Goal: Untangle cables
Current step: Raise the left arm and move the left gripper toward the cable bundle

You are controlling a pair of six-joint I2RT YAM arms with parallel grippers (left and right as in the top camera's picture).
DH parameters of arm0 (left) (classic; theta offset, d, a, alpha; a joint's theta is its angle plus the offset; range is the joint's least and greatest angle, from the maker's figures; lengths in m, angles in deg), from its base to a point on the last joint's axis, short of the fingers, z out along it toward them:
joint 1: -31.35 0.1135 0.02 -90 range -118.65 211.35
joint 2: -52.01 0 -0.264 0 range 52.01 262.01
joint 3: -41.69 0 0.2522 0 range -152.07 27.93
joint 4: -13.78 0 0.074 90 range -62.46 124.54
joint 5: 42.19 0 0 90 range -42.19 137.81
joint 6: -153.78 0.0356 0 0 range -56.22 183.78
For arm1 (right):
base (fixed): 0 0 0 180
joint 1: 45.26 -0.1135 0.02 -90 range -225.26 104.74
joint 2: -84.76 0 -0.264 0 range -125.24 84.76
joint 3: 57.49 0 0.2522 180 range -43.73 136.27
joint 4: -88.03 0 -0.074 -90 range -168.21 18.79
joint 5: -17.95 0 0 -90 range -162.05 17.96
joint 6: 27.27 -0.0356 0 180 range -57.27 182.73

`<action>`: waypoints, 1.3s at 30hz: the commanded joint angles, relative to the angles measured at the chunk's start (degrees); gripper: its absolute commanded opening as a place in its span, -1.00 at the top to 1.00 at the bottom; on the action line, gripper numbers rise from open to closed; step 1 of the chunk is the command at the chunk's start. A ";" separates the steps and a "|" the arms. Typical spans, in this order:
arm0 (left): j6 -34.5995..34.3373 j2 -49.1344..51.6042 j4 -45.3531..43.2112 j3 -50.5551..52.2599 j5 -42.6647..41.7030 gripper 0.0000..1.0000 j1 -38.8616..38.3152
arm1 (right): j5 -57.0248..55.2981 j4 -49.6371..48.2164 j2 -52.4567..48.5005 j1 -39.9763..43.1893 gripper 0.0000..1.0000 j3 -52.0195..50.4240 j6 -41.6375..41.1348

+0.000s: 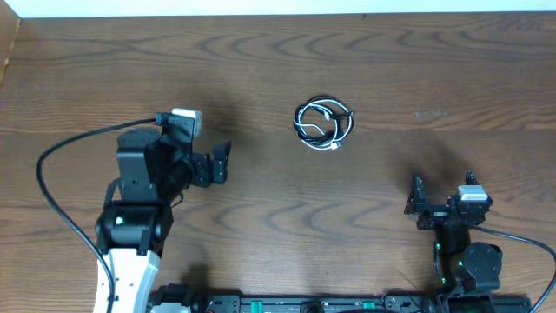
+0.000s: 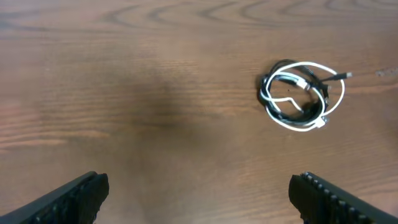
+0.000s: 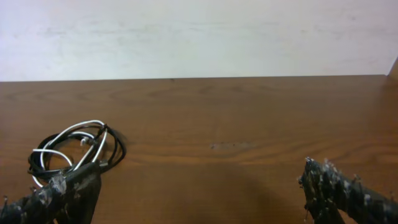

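I need to next use my left gripper to grab the coiled tangle by its side (image 1: 299,128) (image 2: 267,100) nearest that gripper, where the white cable crosses over the black cable.
A black cable and a white cable lie coiled together in one small tangle (image 1: 324,123) on the wooden table, at the middle back. The tangle also shows in the left wrist view (image 2: 301,94) and in the right wrist view (image 3: 74,151). My left gripper (image 1: 219,163) is open and empty, left of the tangle and apart from it; its fingertips show at the bottom of the left wrist view (image 2: 199,190). My right gripper (image 1: 413,198) is open and empty near the front right, well short of the tangle; its fingers frame the right wrist view (image 3: 199,186).
The wooden table (image 1: 434,69) ends at a white wall at the back (image 3: 199,37). A thick black wire (image 1: 52,174) loops out from the left arm over the table's left side. The arms' bases stand along the front edge.
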 commanded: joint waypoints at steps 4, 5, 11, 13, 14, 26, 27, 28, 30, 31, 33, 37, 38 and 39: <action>1.01 8.31 10.49 -9.18 -2.49 -0.96 -0.26 | -0.11 0.17 0.31 -0.24 -0.98 -0.09 0.09; 1.01 8.85 10.62 -9.53 -2.97 -0.96 -0.26 | -0.11 0.17 0.31 -0.24 -0.98 -0.09 0.09; -2.67 9.22 10.86 -9.55 -6.14 -0.96 -0.26 | -0.11 0.17 0.31 -0.24 -0.98 -0.09 0.09; -3.58 9.22 10.84 -9.55 -7.89 -0.96 -0.26 | -0.09 0.17 0.31 -0.24 -0.99 -0.09 0.09; -3.58 9.20 10.84 -9.55 -8.68 -0.96 -0.26 | -0.09 0.17 0.31 -0.24 -0.98 -0.09 0.09; -4.37 9.40 8.98 -9.55 -8.17 -0.96 -0.26 | -0.11 0.17 0.31 -0.24 -0.99 -0.09 0.09; -5.11 9.62 8.31 -9.57 -8.15 -0.96 -0.26 | -0.11 0.17 0.31 -0.24 -0.98 -0.09 0.09; -5.62 9.86 7.63 -9.57 -8.15 -0.96 -0.26 | -0.11 0.17 0.31 -0.24 -0.99 -0.09 0.09; -6.25 10.38 7.08 -9.84 -8.13 -0.96 -0.26 | -0.11 0.17 0.31 -0.24 -0.98 -0.09 0.09; -6.40 10.93 7.10 -10.36 -8.11 -0.96 -0.26 | -0.11 0.20 0.31 -0.24 -0.99 -0.09 0.09; -6.45 12.31 7.39 -11.72 -8.13 -0.96 -0.26 | -0.11 0.17 0.31 -0.24 -0.99 -0.09 0.09; -6.58 15.28 9.60 -15.47 -7.76 -0.96 -0.26 | -0.11 0.17 0.31 -0.24 -0.98 -0.09 0.09; -6.60 15.85 9.92 -16.26 -7.76 -0.96 -0.26 | -0.11 0.17 0.31 -0.24 -0.99 -0.09 0.09; -6.60 16.28 10.12 -16.90 -7.76 -0.96 -0.26 | -0.11 0.17 0.31 -0.24 -0.98 -0.09 0.09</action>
